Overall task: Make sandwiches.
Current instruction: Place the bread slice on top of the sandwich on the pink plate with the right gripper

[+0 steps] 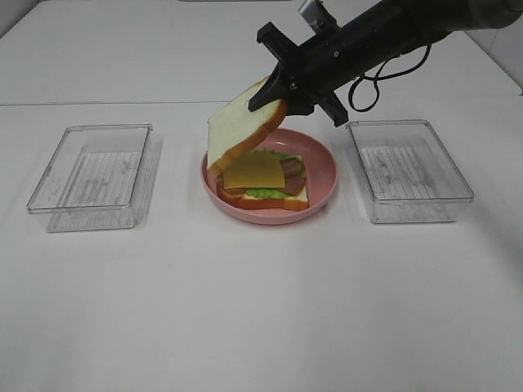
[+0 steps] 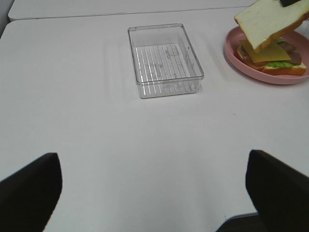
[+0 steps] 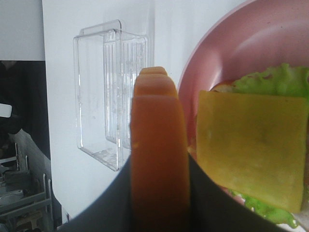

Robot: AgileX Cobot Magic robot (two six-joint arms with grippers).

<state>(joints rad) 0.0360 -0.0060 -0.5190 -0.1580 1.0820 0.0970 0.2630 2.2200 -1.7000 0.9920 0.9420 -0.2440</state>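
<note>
The robot's right gripper needs to release the top bread slice onto the yellow cheese slice [image 1: 259, 161] [image 3: 257, 128], closing up the sandwich on the pink plate.
A partial sandwich [image 1: 265, 181] lies on the round pink plate [image 1: 323, 167]: bottom bread slice, green lettuce, brown-red bacon and a yellow cheese slice [image 1: 254, 170] on top. My right gripper [image 1: 274, 91] is shut on the top bread slice [image 1: 241, 122], which hangs tilted over the plate's left side, just above the cheese. In the right wrist view the slice's orange crust [image 3: 158, 159] sits between the fingers, with the cheese [image 3: 251, 147] and lettuce [image 3: 273, 79] beside it. My left gripper's fingers [image 2: 29, 191] are wide apart and empty, far from the plate [image 2: 241, 53].
A clear plastic tray [image 1: 91, 175] stands left of the plate and another [image 1: 407, 169] right of it. The white table's far seam runs behind the plate. The left tray also shows in the left wrist view [image 2: 164, 59].
</note>
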